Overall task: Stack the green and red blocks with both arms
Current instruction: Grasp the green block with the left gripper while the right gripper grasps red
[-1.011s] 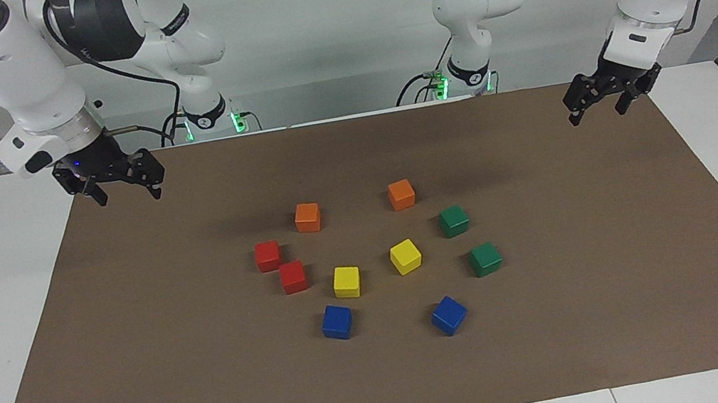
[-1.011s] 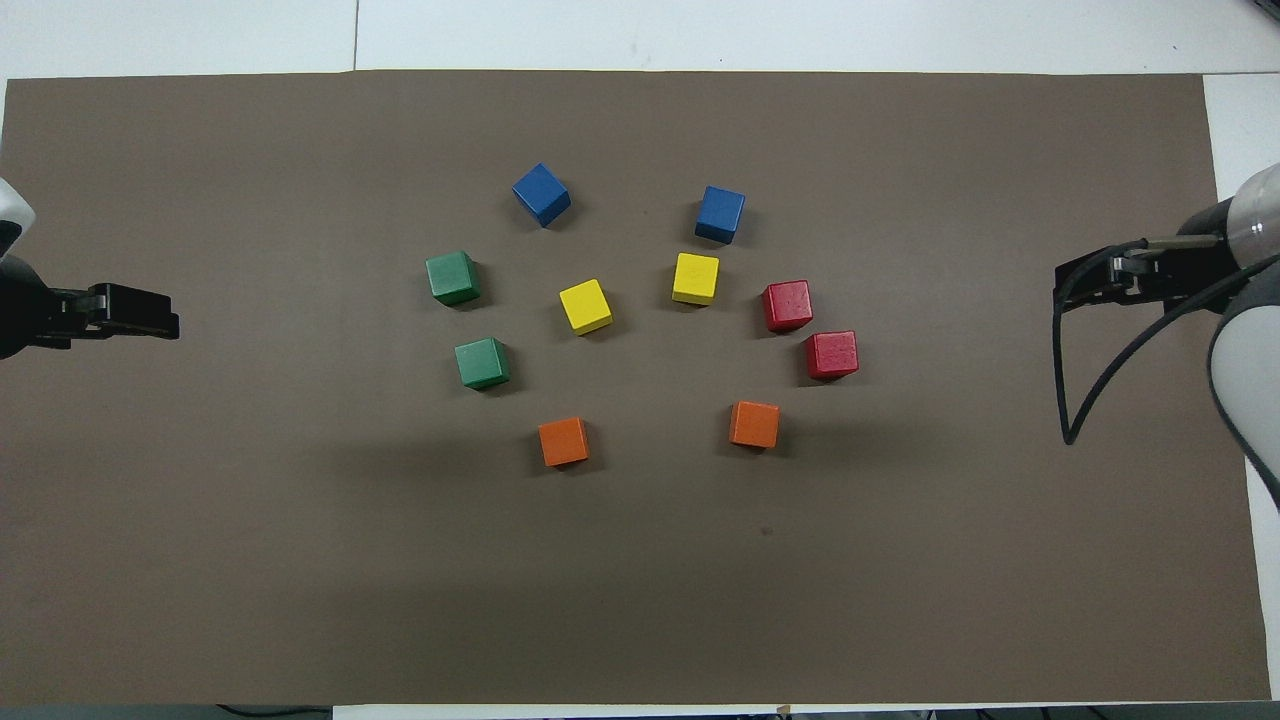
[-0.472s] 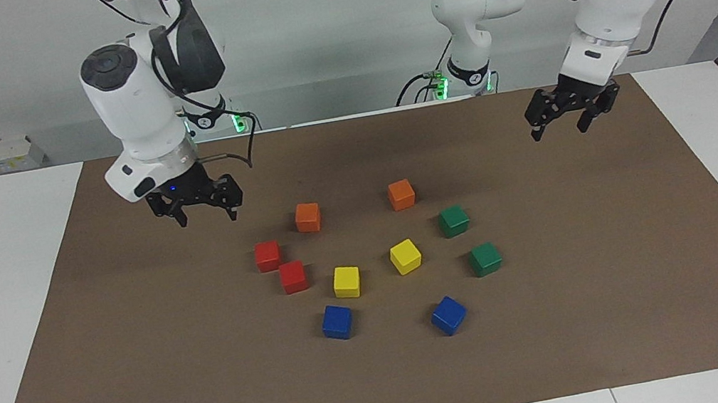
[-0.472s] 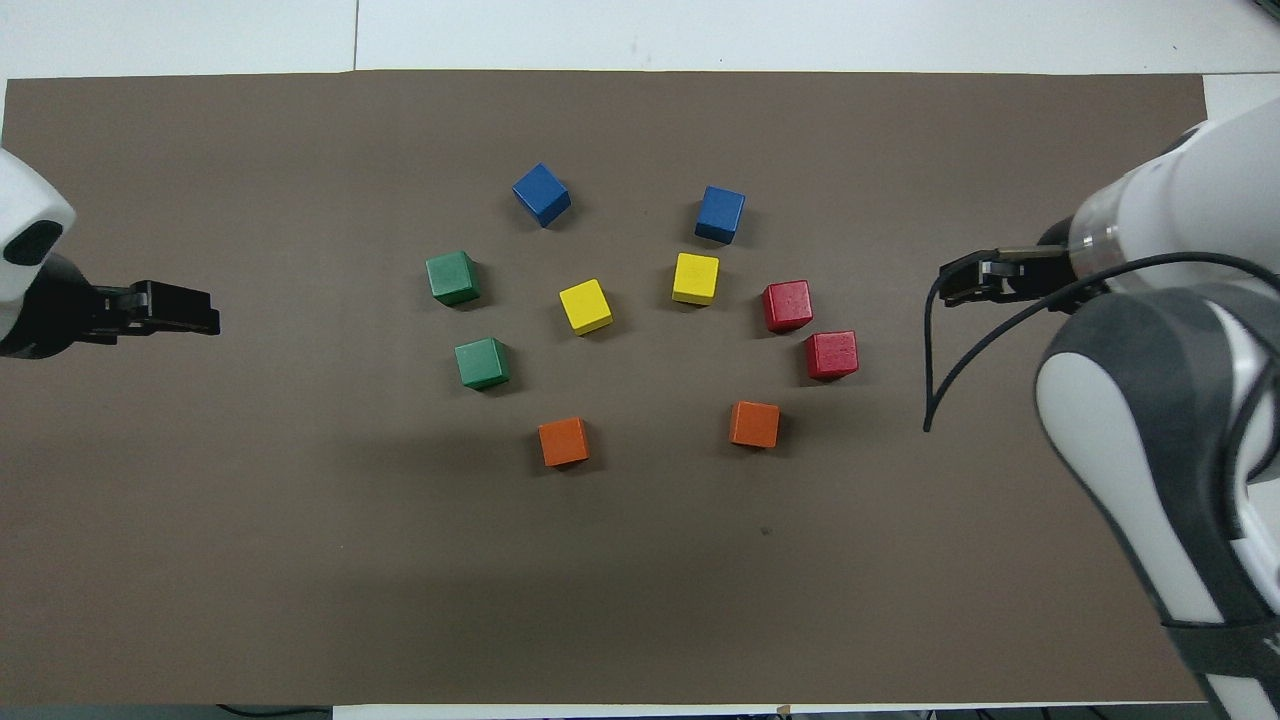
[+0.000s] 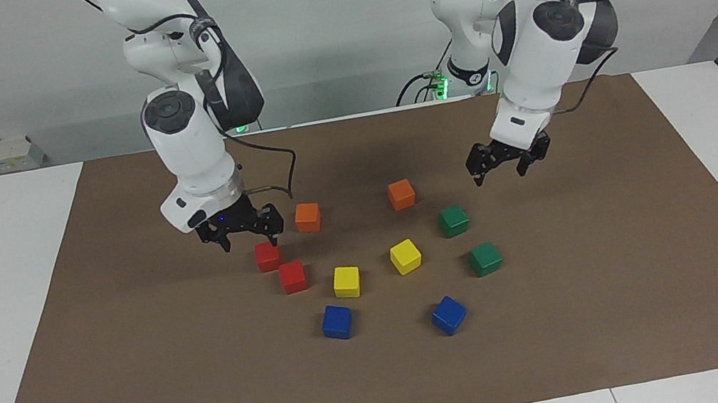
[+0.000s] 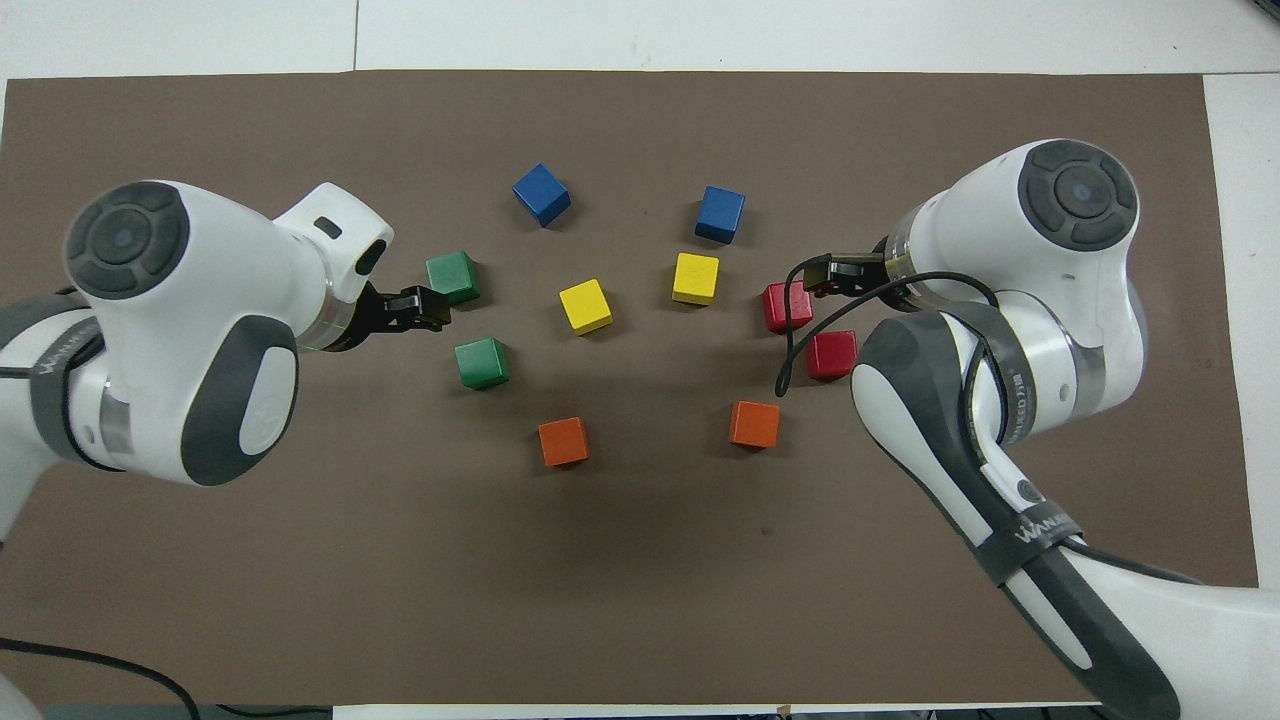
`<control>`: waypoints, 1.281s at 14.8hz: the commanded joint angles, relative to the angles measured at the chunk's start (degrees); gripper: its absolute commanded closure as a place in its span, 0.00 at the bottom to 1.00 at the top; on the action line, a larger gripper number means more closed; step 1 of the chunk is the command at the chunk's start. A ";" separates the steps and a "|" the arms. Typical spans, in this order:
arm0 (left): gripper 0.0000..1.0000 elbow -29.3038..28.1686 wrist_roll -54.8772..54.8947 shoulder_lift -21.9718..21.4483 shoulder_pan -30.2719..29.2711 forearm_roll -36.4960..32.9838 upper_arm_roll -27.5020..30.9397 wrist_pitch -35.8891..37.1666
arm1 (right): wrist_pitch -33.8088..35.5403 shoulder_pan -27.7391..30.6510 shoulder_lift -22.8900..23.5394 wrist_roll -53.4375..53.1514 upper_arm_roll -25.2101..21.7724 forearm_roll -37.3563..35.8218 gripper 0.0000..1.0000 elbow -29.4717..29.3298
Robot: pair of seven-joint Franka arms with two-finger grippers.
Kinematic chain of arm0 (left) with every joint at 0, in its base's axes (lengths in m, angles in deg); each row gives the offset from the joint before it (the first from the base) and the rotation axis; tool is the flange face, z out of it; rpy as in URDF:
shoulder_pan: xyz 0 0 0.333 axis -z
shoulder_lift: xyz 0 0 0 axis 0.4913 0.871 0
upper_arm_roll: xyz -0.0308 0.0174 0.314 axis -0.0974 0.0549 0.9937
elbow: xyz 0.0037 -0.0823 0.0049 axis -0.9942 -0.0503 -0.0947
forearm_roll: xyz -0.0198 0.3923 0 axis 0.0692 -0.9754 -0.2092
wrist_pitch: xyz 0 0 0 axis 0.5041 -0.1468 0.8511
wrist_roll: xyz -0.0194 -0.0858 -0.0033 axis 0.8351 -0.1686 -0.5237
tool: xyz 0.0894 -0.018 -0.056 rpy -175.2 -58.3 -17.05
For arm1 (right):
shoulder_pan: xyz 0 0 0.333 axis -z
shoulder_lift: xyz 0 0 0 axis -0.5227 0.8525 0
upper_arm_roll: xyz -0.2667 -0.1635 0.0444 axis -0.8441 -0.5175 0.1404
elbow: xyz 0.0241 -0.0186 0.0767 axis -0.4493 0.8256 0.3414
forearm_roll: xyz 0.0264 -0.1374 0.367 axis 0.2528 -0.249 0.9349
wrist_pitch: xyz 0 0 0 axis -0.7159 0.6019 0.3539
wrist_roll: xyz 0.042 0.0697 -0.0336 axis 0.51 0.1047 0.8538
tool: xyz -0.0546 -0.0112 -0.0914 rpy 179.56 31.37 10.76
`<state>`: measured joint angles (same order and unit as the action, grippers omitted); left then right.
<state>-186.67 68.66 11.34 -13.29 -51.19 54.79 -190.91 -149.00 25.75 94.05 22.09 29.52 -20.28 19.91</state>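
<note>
The robot's left gripper should next close on the sides of the nearer green block point(image 6: 482, 361), the one closer to the orange blocks.
Two red blocks lie touching at a corner: the one nearer the robots point(image 5: 267, 255) point(image 6: 832, 354) and the farther one point(image 5: 293, 277) point(image 6: 787, 307). Two green blocks sit apart toward the left arm's end, one nearer point(image 5: 453, 220) point(image 6: 483, 362) and one farther point(image 5: 485, 258) point(image 6: 453, 277). My right gripper point(image 5: 248, 240) point(image 6: 830, 276) hangs open and holds nothing, low over the mat just beside the nearer red block. My left gripper point(image 5: 500, 175) point(image 6: 418, 304) is open with nothing in it, raised over the mat close to the nearer green block.
On the brown mat point(image 5: 142, 380) lie two orange blocks point(image 5: 307, 217) point(image 5: 402, 194) nearest the robots, two yellow ones point(image 5: 346, 281) point(image 5: 405, 256) in the middle, and two blue ones point(image 5: 337, 322) point(image 5: 448, 315) farthest out. White table surrounds the mat.
Both arms have swung in from the mat's ends toward the blocks and come lower, the right one to the red pair, the left one to the green pair. No block has moved.
</note>
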 commanded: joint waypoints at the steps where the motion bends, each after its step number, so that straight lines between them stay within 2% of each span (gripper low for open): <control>1: 0.00 -1.94 -4.82 1.57 2.83 0.55 0.94 -3.98 | -4.22 -0.83 -0.87 -0.88 -0.03 0.58 0.00 4.65; 5: 0.00 -2.82 -7.21 3.87 4.78 0.46 1.03 -5.92 | -7.91 -0.65 -1.05 -0.53 -0.03 0.58 0.00 8.87; 10: 0.00 -3.96 -9.76 7.82 7.15 -0.06 1.20 -9.96 | -8.09 -0.83 -1.22 -0.27 -0.03 0.49 0.00 9.93; 14: 0.00 -4.31 -12.30 8.35 7.15 -0.15 1.11 -10.93 | -9.67 -0.83 -2.01 1.05 0.05 0.49 0.00 12.91; 19: 0.00 -8.71 -12.66 8.61 7.15 -0.15 1.11 -17.35 | -9.59 -0.83 -2.98 5.87 -0.03 0.49 0.00 15.11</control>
<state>-193.28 57.00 20.21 -7.14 -51.20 55.01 -205.28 -157.24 24.92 93.25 24.67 29.54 -20.29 32.23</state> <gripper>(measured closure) 0.000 0.000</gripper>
